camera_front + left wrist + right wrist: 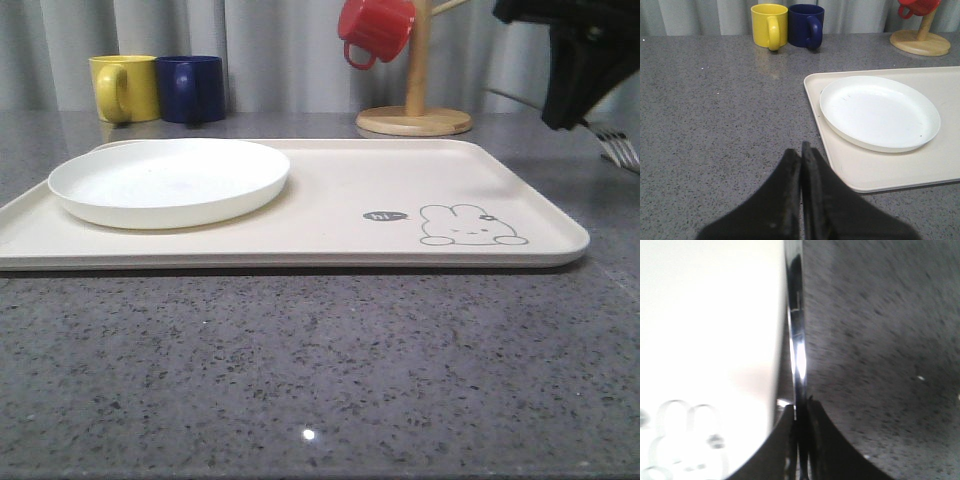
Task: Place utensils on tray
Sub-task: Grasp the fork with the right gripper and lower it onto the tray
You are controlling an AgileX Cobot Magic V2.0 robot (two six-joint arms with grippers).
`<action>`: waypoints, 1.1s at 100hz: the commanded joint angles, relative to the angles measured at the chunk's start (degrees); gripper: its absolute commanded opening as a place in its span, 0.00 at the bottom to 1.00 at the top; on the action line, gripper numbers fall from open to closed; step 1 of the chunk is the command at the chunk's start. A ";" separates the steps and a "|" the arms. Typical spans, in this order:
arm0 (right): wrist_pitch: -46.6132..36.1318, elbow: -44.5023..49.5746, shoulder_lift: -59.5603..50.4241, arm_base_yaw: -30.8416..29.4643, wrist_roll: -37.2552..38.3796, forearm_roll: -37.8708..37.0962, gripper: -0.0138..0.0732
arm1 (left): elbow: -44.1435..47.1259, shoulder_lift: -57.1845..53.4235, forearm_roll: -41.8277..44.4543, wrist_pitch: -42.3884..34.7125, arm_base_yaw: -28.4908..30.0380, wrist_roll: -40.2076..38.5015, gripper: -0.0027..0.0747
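Next, I let go of the fork with my right gripper on the cream tray (352, 199), between the white plate and the rabbit drawing.
The cream tray (330, 215) with the grey rabbit drawing (468, 225) lies across the middle of the table. My right gripper (566, 112) hangs above the table just past the tray's right end, shut on a shiny metal fork whose tines (620, 150) stick out to the right. In the right wrist view the fork's slim handle (797, 340) runs out from between the gripper (801, 407) fingers, along the tray's edge (775, 330). My left gripper (801, 149) is shut and empty, above bare table beside the tray's left end (880, 170). Other utensils are out of view.
A round white plate (170, 180) sits on the tray's left half. A yellow mug (125, 88) and a blue mug (190, 88) stand at the back left. A wooden mug stand (415, 118) with a red mug (375, 30) is behind the tray.
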 commanded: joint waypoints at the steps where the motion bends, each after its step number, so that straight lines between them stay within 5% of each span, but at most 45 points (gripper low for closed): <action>1: 1.47 -5.19 -2.43 3.37 -0.28 0.02 0.08 | -1.37 0.50 0.01 -4.00 -0.29 -0.42 0.01; 33: -2.24 -10.36 3.02 16.19 18.90 0.08 0.08 | -1.37 0.50 0.01 -4.00 -0.29 -0.42 0.01; 60: -5.00 -10.40 8.10 18.30 29.51 0.08 0.08 | -1.37 0.50 0.01 -4.00 -0.29 -0.42 0.01; 110: -5.84 -10.40 10.22 18.30 30.73 0.02 0.08 | -1.37 0.50 0.01 -4.00 -0.29 -0.42 0.01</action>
